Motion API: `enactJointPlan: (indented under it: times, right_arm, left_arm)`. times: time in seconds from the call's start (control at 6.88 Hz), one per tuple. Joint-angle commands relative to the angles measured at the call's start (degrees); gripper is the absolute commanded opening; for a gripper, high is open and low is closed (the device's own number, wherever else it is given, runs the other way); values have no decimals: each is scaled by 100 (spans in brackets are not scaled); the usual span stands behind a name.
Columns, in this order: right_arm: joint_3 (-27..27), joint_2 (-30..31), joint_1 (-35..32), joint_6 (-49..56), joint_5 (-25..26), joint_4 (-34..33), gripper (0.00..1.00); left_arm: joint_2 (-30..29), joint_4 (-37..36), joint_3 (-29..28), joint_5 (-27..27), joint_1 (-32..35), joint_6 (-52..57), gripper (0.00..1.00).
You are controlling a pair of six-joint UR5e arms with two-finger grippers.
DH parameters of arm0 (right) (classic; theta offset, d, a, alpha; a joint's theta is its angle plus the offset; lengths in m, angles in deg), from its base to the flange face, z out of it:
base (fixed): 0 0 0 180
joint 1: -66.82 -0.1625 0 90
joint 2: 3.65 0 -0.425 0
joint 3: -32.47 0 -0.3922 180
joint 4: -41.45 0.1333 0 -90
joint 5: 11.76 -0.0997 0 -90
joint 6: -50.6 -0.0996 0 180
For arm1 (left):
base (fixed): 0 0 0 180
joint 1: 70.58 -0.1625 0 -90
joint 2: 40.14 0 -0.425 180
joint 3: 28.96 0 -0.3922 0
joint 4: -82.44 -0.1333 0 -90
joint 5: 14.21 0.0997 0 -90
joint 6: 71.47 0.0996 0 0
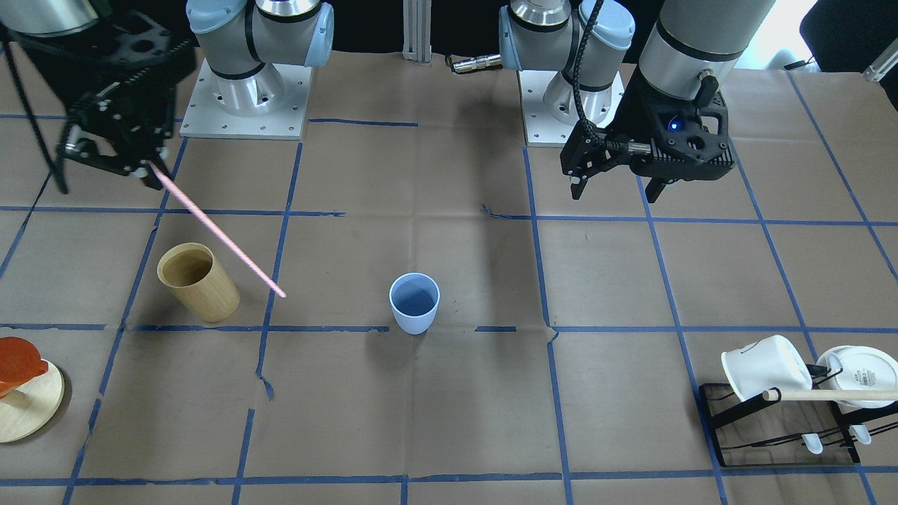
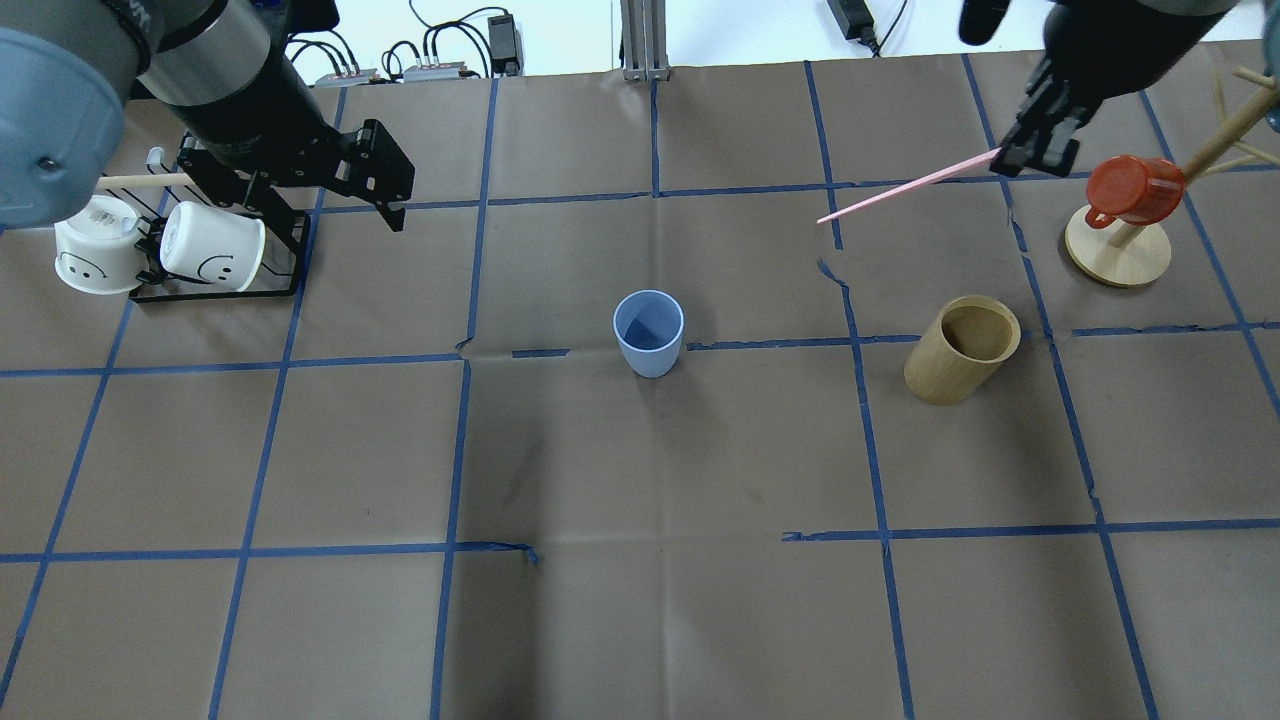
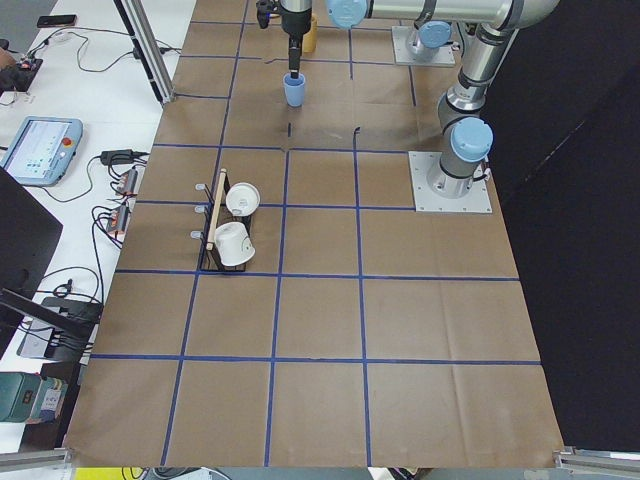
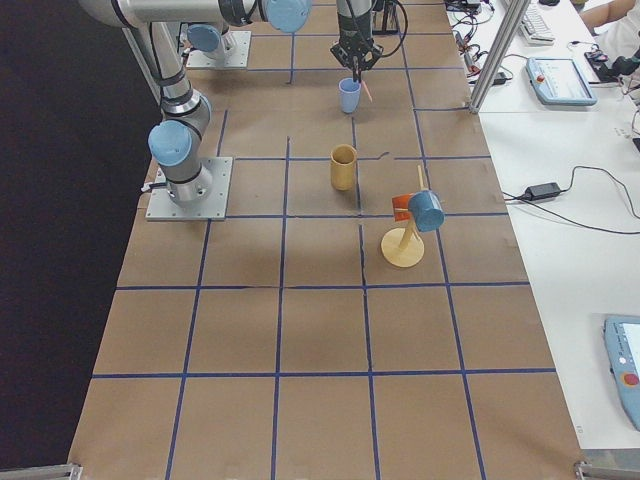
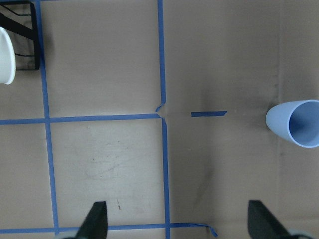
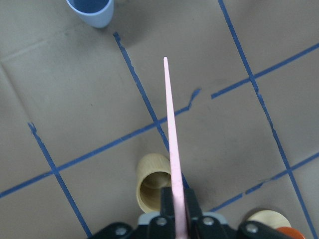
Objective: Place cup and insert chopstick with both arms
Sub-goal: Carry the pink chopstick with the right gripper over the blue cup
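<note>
My right gripper is going to let go of the pale-pink chopstick inside the light-blue cup (image 1: 410,307) (image 6: 90,4), so that it leans on the cup's rim.
The light-blue cup (image 1: 414,303) stands upright near the table's middle; it also shows in the overhead view (image 2: 649,335) and at the right edge of the left wrist view (image 5: 294,124). My right gripper (image 2: 1040,150) is shut on one end of the pale-pink chopstick (image 2: 905,188) and holds it in the air, slanted, its free tip pointing toward the cup. The stick (image 6: 172,139) runs up the middle of the right wrist view, with the cup (image 6: 91,10) beyond its tip. My left gripper (image 2: 385,195) is open and empty, raised and well away from the cup.
A tan wooden cup (image 2: 962,350) stands below the chopstick, between my right gripper and the blue cup. A mug tree with a red mug (image 2: 1125,205) is at the far left. A black rack (image 2: 215,292) with two white mugs is beside my left gripper.
</note>
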Motion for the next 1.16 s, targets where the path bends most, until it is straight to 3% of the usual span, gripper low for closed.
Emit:
enactJointPlan:
  times: [0.0,0.58,1.02]
  right_arm:
    - [-31,-114,-829,-588,-31,-35,3]
    - [-58,-912,-1288,-615,-365,-456,4]
    - [-66,-1063,-1377,-598,-365,-466,4]
  left_arm:
    - [36,-8,28,14,1,9,100]
    - [71,1,54,14,1,0,100]
    - [106,97,72,14,1,0,100]
